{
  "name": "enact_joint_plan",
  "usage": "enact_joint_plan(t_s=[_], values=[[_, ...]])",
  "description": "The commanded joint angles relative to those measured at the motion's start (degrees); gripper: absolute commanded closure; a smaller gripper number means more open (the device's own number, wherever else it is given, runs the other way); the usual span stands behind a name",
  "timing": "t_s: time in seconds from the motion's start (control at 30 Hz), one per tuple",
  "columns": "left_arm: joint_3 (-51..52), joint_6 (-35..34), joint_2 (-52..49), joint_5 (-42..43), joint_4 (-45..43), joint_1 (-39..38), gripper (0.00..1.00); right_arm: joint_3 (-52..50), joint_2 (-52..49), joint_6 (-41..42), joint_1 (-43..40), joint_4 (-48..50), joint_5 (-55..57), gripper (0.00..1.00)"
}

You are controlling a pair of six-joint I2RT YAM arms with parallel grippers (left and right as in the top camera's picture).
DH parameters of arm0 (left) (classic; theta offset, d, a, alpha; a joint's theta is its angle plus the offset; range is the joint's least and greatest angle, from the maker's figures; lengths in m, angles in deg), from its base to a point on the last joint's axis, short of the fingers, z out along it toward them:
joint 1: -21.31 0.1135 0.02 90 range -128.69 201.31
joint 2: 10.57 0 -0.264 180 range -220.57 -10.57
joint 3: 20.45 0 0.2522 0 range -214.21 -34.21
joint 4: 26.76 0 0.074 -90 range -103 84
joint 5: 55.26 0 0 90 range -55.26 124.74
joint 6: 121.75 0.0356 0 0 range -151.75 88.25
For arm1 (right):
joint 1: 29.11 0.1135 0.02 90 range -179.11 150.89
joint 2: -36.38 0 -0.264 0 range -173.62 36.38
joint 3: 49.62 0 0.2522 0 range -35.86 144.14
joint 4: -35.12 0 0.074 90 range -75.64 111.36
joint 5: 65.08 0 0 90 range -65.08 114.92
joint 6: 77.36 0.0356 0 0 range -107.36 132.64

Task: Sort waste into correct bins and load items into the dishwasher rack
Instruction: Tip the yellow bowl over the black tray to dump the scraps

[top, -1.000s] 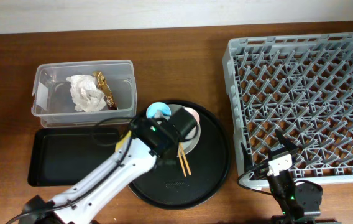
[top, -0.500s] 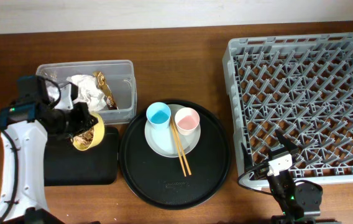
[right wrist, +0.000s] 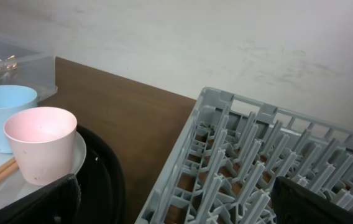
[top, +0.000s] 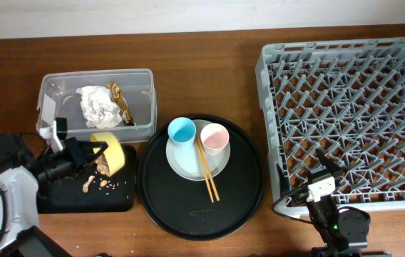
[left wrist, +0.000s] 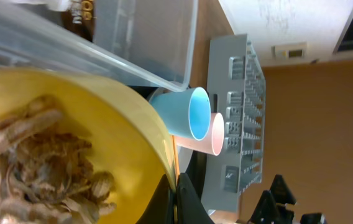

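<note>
My left gripper is to put the yellow bowl down on the large round black tray (top: pixel 172 200) next to the near ends of the chopsticks.
My left gripper (top: pixel 88 151) is shut on the rim of the yellow bowl (top: pixel 112 153), tipped on its side over the shallow black tray (top: pixel 60 196). Tan food scraps (top: pixel 95 181) lie on that tray; more scraps (left wrist: pixel 33 168) are still in the bowl (left wrist: pixel 120 124). The clear tub (top: pixel 142 100) holds the white tissue (top: pixel 99 106) and gold wrapper (top: pixel 119 102). The blue cup (top: pixel 182 131), pink cup (top: pixel 214 138) and chopsticks (top: pixel 207 175) sit on the white plate (top: pixel 188 165). My right gripper (top: pixel 324 187) is open at the front edge of the grey rack (top: pixel 349 114).
The plate rests in a large round black tray (top: pixel 201 207) between the bins and the rack. The right wrist view shows the pink cup (right wrist: pixel 41 142), the blue cup (right wrist: pixel 2 112) and the rack's near corner (right wrist: pixel 226 162). Bare wood table lies behind.
My left arm swung the yellow bowl from the round tray over to the black tray and tipped it. Scraps have fallen onto the tray. The right arm has not moved.
</note>
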Motion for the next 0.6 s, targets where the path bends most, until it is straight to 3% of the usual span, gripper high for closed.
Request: enact_joint_plan(t_s=[0.0,0.1,0.23,0.4,0.57], values=[[0.20,5.05,0.66,3.41,4.11,5.51,1.00,-0.26,0.37,0.46,-0.28,-0.26,0.09,0.01],[0.20,12.68,0.66,10.34,9.11,12.59,1.00,-0.26,0.37,0.46,-0.31,-0.26,0.09,0.01],[0.22,13.20,0.66,11.43,12.76,12.98,1.00,-0.26,0.37,0.46,-0.31,-0.26,0.09,0.01],[0.22,19.76,0.66,16.39,18.38,14.19,1.00,-0.26,0.37,0.46,-0.28,-0.26,0.09,0.01],[0.20,19.96,0.66,16.81,20.28,16.00,1.00,-0.26,0.37,0.46,-0.31,-0.26,0.09,0.01]])
